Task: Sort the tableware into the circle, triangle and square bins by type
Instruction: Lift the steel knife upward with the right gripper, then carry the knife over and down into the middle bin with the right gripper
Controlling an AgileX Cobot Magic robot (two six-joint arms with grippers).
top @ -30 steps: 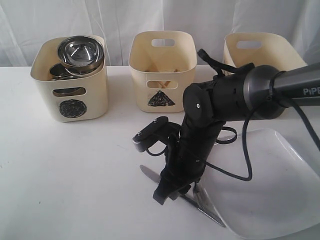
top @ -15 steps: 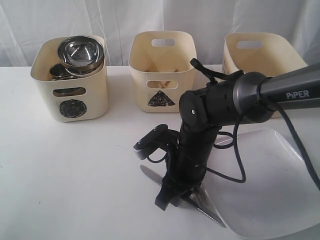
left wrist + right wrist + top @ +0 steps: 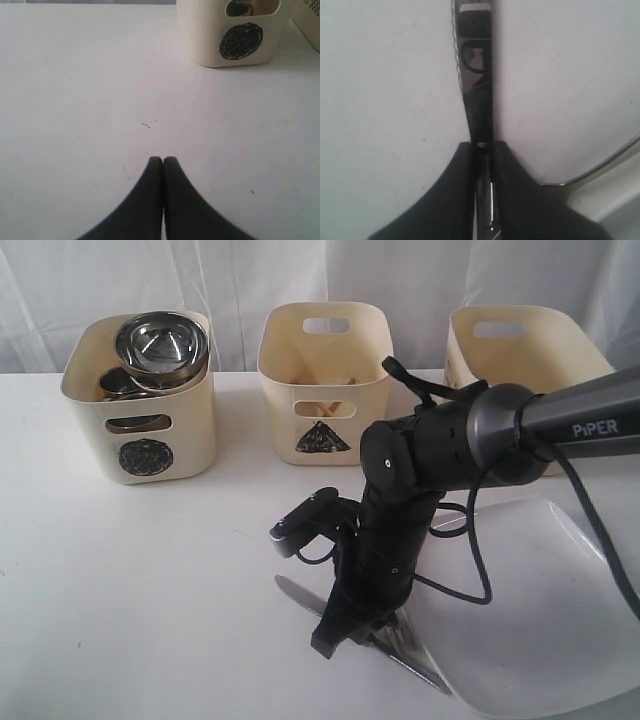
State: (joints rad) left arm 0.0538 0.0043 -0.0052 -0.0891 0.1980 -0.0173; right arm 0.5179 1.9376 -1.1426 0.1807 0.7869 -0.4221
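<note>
Next, I release the steel knife from my right gripper inside the triangle bin (image 3: 326, 378), so that it ends up among the wooden chopsticks.
A steel knife (image 3: 296, 595) lies low on the white table, just left of the large white square plate (image 3: 545, 620). My right gripper (image 3: 337, 638) points down and is shut on the knife (image 3: 476, 95), whose blade runs out from between the fingers. My left gripper (image 3: 163, 159) is shut and empty over bare table, out of the exterior view. The circle bin (image 3: 140, 415) holds a steel bowl (image 3: 160, 340) stacked on other steel pieces. The triangle bin (image 3: 322, 390) holds wooden chopsticks (image 3: 325, 408). The square bin (image 3: 520, 340) stands at the back right.
A second steel utensil (image 3: 405, 638) lies beside the knife at the plate's near corner. The circle bin (image 3: 235, 37) shows ahead of the left gripper. A black cable (image 3: 470, 560) hangs off the right arm above the plate. White curtain behind the bins.
The right gripper's jaws have closed from wide apart onto the knife. The right arm dropped slightly a second ago and has since held its place. The left gripper has not changed.
</note>
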